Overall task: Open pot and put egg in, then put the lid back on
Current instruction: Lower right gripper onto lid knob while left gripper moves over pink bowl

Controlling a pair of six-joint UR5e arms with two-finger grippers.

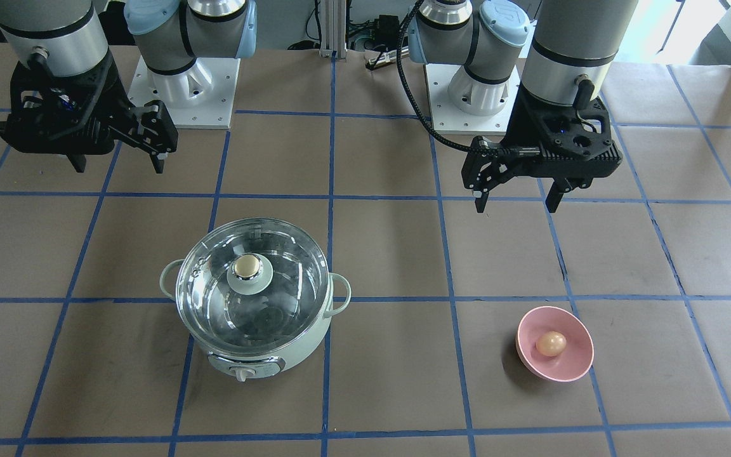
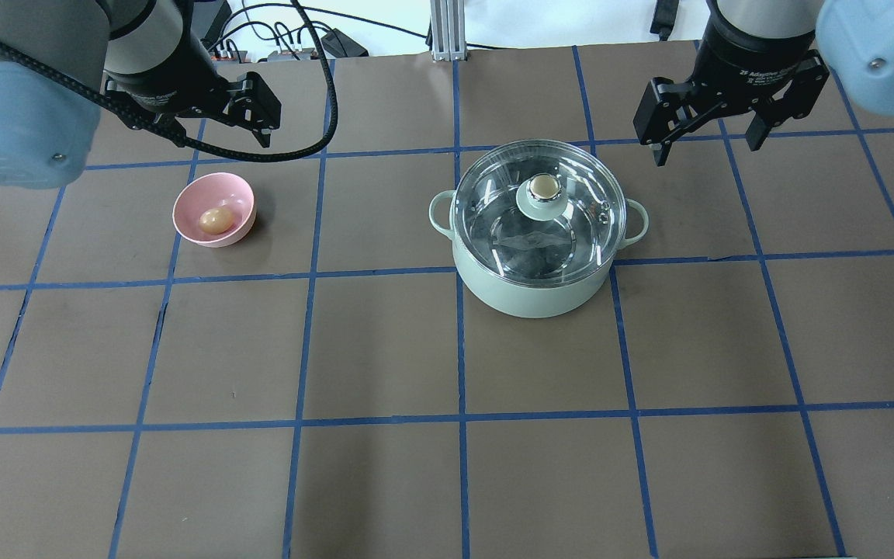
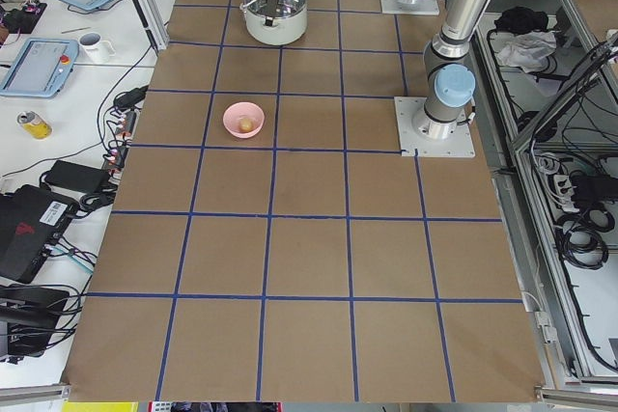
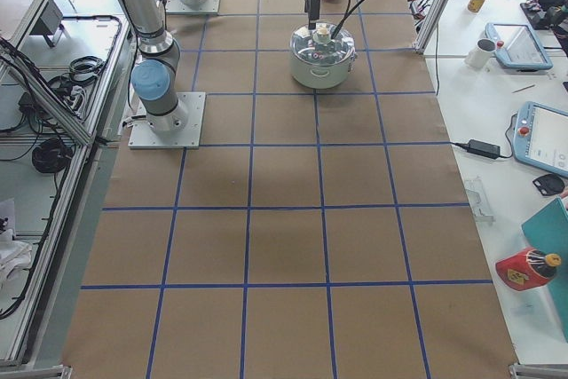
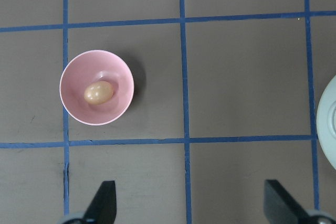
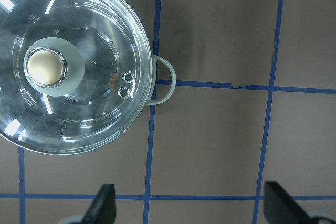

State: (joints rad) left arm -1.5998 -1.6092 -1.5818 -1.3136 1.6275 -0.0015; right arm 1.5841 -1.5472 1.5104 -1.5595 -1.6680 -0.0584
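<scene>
The pot has to be opened. Next, my right gripper goes to the clear glass lid's beige-gold knob (image 1: 247,266) (image 6: 45,67) and closes there.
The mint-green pot (image 1: 305,343) stands on the table with the clear glass lid (image 1: 283,279) on it, and its beige-gold knob (image 1: 247,263) points up. The tan egg (image 1: 551,343) lies in a pink bowl (image 1: 570,372) apart from the pot. My left gripper (image 1: 518,206) hangs open and empty above the table, behind the bowl. My right gripper (image 1: 118,168) hangs open and empty behind the pot, off to its side. In the left wrist view the egg (image 5: 98,92) lies ahead and left of the open gripper (image 5: 190,200). In the right wrist view the lid (image 6: 100,108) lies ahead and left of the open gripper (image 6: 190,203).
The table is brown with a blue tape grid. The two arm bases (image 1: 193,95) stand at its robot-side edge. In the side views, operator tables with tablets (image 3: 37,65) and cups run along the far side. A pot handle (image 6: 164,82) sticks out toward the right gripper's side.
</scene>
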